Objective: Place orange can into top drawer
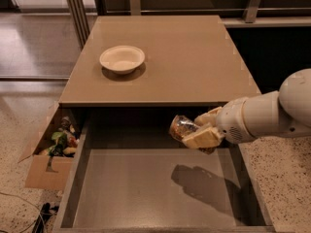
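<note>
Next, I release the orange can from my gripper onto the bare bottom of the drawer, toward the back [170, 158] and about halfway across from side to side.
The orange can [182, 127] is a small shiny can with orange-gold and brown print. It lies tilted on its side in my gripper [203, 128], which is shut on it. The gripper reaches in from the right on a white arm and holds the can in the air above the back right part of the open top drawer [146, 188]. The drawer is wide, grey-brown and pulled out under the table's front edge. Its bottom is bare, with the arm's shadow on it.
A white round bowl [122, 58] sits on the tan table top [194, 57] at the left, about midway between front and back. A brown cardboard box [48, 154] of clutter stands on the floor left of the drawer. Cables lie on the floor at the lower left.
</note>
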Tool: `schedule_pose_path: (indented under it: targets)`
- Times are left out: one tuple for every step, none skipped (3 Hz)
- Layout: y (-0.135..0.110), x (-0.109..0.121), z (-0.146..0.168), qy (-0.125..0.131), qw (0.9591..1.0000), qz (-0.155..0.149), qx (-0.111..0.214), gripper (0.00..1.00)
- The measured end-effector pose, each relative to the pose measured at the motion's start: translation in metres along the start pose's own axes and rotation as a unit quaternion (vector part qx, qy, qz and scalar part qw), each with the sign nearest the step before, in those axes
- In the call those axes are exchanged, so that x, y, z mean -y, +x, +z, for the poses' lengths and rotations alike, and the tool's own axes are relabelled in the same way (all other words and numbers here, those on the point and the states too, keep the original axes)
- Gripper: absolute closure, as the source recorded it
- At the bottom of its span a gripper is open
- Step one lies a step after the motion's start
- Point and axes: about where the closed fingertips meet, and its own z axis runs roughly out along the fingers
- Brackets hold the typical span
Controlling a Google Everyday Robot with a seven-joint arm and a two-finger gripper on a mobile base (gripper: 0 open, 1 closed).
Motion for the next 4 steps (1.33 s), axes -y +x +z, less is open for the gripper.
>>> schedule_pose_path:
  targets:
    - [0.058,-0.017,0.072,0.0,0.9993,0.035,-0.016,1.0]
    - [0.085,-0.025,0.106,0.006,0.9989,0.042,-0.02,1.0]
    - [0.094,-0.02,0.14,0.027,0.9993,0.008,-0.023,1.0]
    - [0.093,-0.007,0.159,0.05,0.9983,-0.021,-0.018,1.0]
